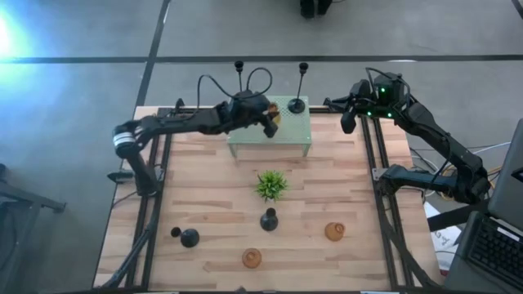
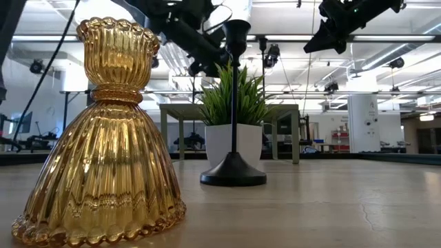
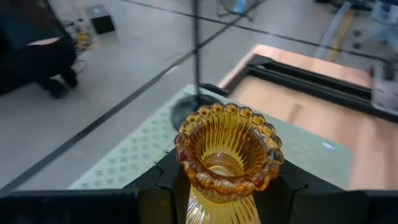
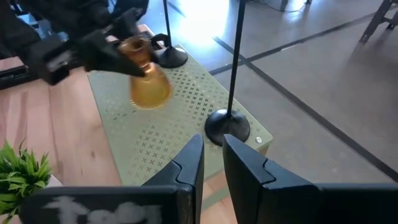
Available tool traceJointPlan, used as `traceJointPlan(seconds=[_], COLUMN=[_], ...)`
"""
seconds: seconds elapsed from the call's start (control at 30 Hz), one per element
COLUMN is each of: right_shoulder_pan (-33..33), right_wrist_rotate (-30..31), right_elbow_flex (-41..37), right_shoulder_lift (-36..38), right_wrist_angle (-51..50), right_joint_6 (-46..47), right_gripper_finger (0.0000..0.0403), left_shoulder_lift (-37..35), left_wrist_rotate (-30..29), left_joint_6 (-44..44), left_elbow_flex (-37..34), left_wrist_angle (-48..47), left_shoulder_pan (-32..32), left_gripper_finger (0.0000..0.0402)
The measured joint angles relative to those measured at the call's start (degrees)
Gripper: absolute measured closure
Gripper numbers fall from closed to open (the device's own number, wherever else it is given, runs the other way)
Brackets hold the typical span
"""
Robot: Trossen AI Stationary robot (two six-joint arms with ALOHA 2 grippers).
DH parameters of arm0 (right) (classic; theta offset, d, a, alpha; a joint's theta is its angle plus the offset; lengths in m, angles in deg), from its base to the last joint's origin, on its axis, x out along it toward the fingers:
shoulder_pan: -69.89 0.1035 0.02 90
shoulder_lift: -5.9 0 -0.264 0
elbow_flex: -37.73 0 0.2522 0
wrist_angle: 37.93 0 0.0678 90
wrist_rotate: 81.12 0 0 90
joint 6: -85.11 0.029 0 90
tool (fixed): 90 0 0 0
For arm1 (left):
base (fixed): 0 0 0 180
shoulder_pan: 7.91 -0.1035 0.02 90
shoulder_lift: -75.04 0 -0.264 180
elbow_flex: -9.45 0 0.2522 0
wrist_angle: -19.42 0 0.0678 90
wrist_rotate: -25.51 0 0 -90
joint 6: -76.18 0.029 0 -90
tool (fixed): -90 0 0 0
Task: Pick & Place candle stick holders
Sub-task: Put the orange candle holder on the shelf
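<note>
Next, I let go of the amber holder with my left gripper on the green stand's far edge (image 1: 270,101) (image 3: 142,144), between the two tall black holders.
My left gripper (image 1: 270,121) is over the pale green perforated stand (image 1: 286,140) at the table's far edge, shut on an amber glass holder (image 3: 227,149), which also shows in the right wrist view (image 4: 148,84). Two tall thin-stemmed black holders stand on the stand by their round bases, one at its far right corner (image 1: 297,104) and one behind my left arm (image 4: 168,57). My right gripper (image 4: 212,155) hovers by the stand's right end, empty, with a narrow gap between its fingers. Two amber holders (image 1: 334,231) (image 1: 252,258) and two black holders (image 1: 269,219) (image 1: 189,238) stand on the near half of the table. My left gripper pinches the amber holder between its two fingers (image 3: 165,180), at the narrow neck (image 3: 214,193) just below the beaded cup. The fingers come from the table's left, slanting down. The holder hangs clear above the stand, tilted, with its wide skirt (image 4: 152,93) lowest.
A small spiky green plant in a white pot (image 1: 270,184) stands at the table's middle, just near of the stand. Dark rails run along the table's left (image 1: 151,212) and right (image 1: 384,204) sides. In the low view an amber holder (image 2: 100,131) stands close to the camera.
</note>
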Motion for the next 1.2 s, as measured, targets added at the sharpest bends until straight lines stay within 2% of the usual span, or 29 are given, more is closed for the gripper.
traceJointPlan(seconds=[0.23,0.4,0.67,0.9,1.2], right_shoulder_pan=[0.00,0.00,0.00,0.00,0.00], right_wrist_rotate=[0.00,0.00,0.00,0.00,0.00], right_elbow_flex=[0.00,0.00,0.00,0.00,0.00], right_shoulder_lift=[0.00,0.00,0.00,0.00,0.00], right_wrist_angle=[-0.38,-0.37,-0.35,-0.44,-1.42], right_joint_6=[-1.08,-1.41,-1.43,-1.58,-2.50], right_gripper_finger=[0.0351,0.0351,0.0351,0.0351,0.0351], left_shoulder_lift=[1.49,1.47,4.15,6.96,7.31], left_wrist_rotate=[-10.79,-15.44,-16.17,-17.57,-21.73], left_joint_6=[-3.62,-6.80,-8.08,-7.77,-7.10], left_elbow_flex=[1.01,0.45,0.63,2.77,3.24], left_wrist_angle=[-0.34,1.98,7.25,6.50,6.32], left_shoulder_pan=[-0.10,-0.11,0.07,0.03,-0.38], left_gripper_finger=[0.0268,0.0268,0.0268,0.0268,0.0268])
